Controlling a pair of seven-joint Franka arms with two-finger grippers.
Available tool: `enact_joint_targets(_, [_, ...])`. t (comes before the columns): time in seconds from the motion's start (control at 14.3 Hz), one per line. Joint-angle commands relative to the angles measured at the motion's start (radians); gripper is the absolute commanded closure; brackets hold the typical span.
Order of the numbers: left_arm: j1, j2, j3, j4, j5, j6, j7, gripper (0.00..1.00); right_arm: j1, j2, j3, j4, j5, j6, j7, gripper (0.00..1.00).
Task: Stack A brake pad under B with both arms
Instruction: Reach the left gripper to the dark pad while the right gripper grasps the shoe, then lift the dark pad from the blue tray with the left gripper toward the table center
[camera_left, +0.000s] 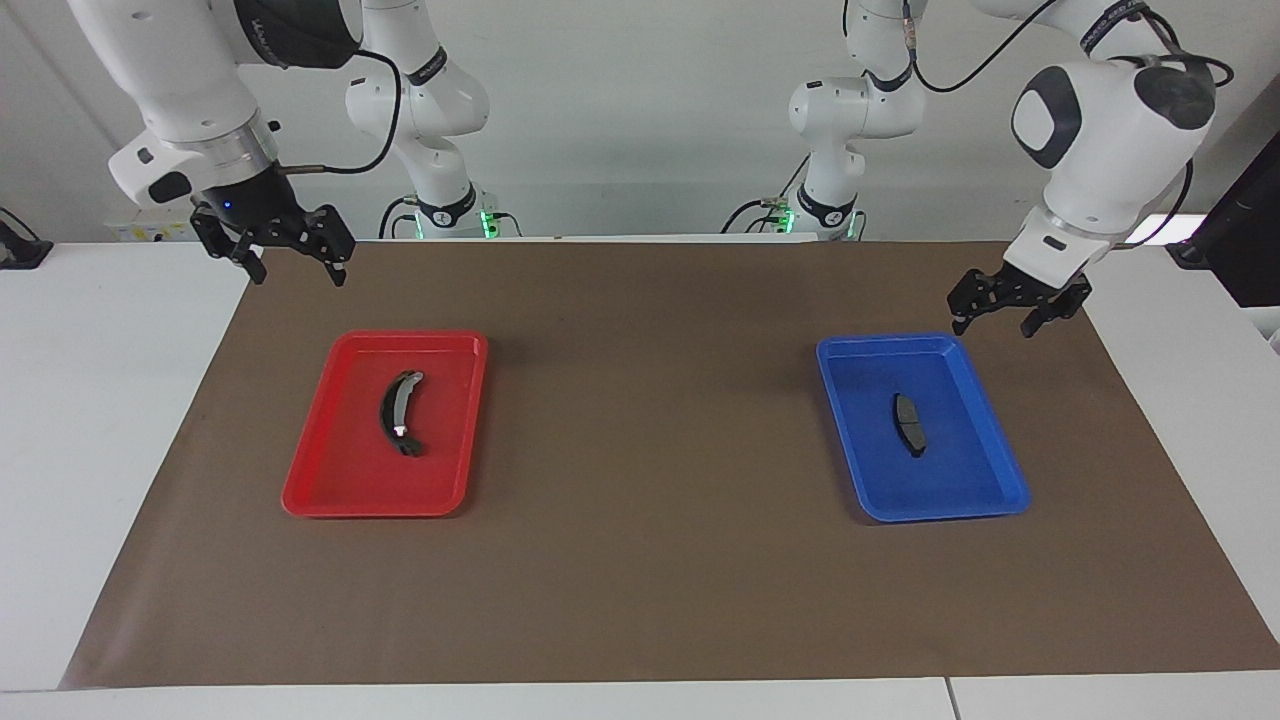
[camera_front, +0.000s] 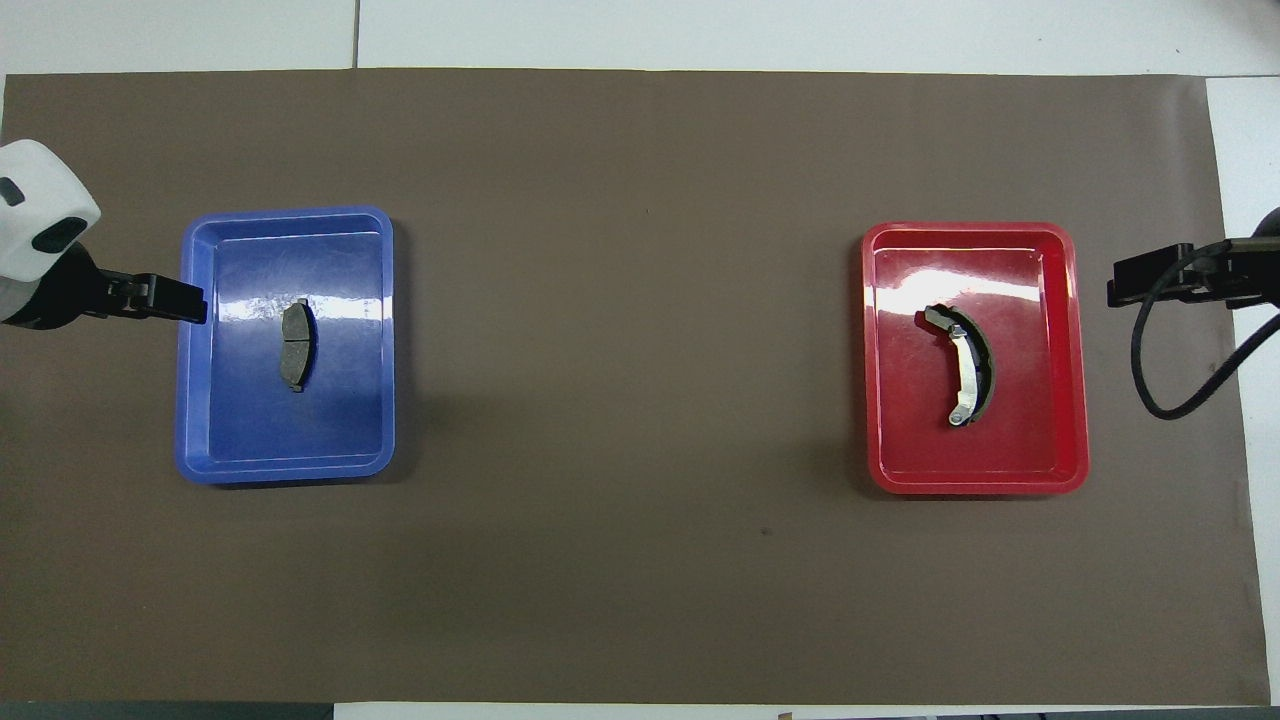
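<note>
The fingers of my left gripper should shut on the middle of the A brake pad (camera_front: 298, 343) in the blue tray, at the point halfway between its two ends.
The A brake pad (camera_left: 908, 424), short, flat and dark grey, lies in the blue tray (camera_left: 880, 345) toward the left arm's end; it also shows in the overhead view (camera_front: 296, 344) in that tray (camera_front: 290, 213). B (camera_left: 398, 412), a long black crescent with a pale strip, lies in the red tray (camera_left: 410, 337), seen from overhead too (camera_front: 968, 365) in its tray (camera_front: 965, 228). My left gripper (camera_left: 995, 322) hangs open and empty above the mat by the blue tray's edge (camera_front: 185, 303). My right gripper (camera_left: 298, 275) hangs open and empty above the mat's corner, beside the red tray (camera_front: 1130, 288).
A brown mat (camera_left: 640, 450) covers most of the white table, and the two trays sit on it far apart. A black cable (camera_front: 1170, 400) loops from the right arm's wrist beside the red tray.
</note>
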Motion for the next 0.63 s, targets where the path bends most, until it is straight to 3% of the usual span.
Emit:
enact_joint_targets(0.0, [-0.023,-0.015,0.006,-0.153,-0.005,0.165,0.003,0.01,-0.007,-0.042,0.006,-0.194,0.029,0.158,-0.037,0.00])
enact_joint_targets(0.21, [-0.025,0.057,0.006,-0.228,-0.005,0.308,-0.001,0.02,-0.010,0.067,0.005,-0.248,0.087,0.304,-0.151,0.00])
enact_joint_targets(0.42, [-0.023,0.107,0.006,-0.259,-0.005,0.392,-0.002,0.03,-0.010,0.096,0.005,-0.406,0.087,0.542,-0.193,0.00])
enact_joint_targets(0.56, [-0.023,0.135,0.006,-0.291,-0.005,0.463,-0.002,0.04,-0.010,0.121,0.005,-0.454,0.087,0.618,-0.208,0.00])
